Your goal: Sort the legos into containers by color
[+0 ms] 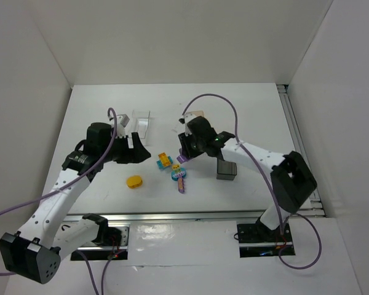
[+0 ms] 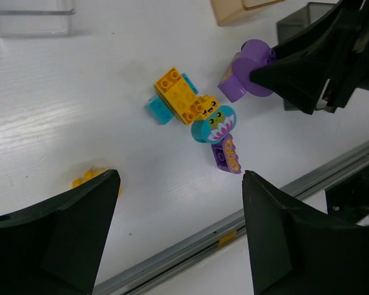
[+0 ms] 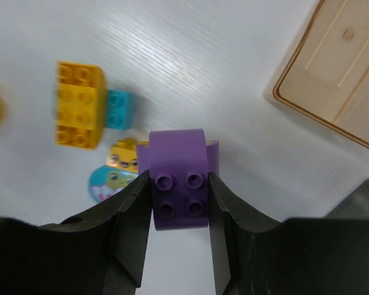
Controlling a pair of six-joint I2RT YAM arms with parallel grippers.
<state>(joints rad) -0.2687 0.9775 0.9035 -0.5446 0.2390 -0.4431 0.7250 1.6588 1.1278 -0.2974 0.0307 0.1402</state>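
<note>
Next, my right gripper releases the purple lego inside the orange-tan bin (image 1: 200, 131), setting it free somewhere around the middle of the bottom of that bin.
My right gripper (image 3: 178, 190) is shut on a purple lego (image 3: 178, 147) and holds it above the table, beside the lego pile; it also shows in the top view (image 1: 184, 155). Below it lie a yellow-orange brick (image 3: 79, 104), a teal brick (image 3: 120, 109) and a round teal piece with a face (image 3: 111, 181). A small purple brick (image 2: 226, 153) lies nearer the front. A round yellow piece (image 1: 134, 181) lies apart to the left. My left gripper (image 2: 179, 184) is open and empty, hovering left of the pile (image 1: 141, 152).
The clear bin (image 1: 141, 123) stands at the back, left of centre. The orange-tan bin (image 3: 332, 74) is behind the right gripper. The dark grey bin (image 1: 226, 169) stands right of the pile. A metal rail (image 2: 234, 224) runs along the table's front edge.
</note>
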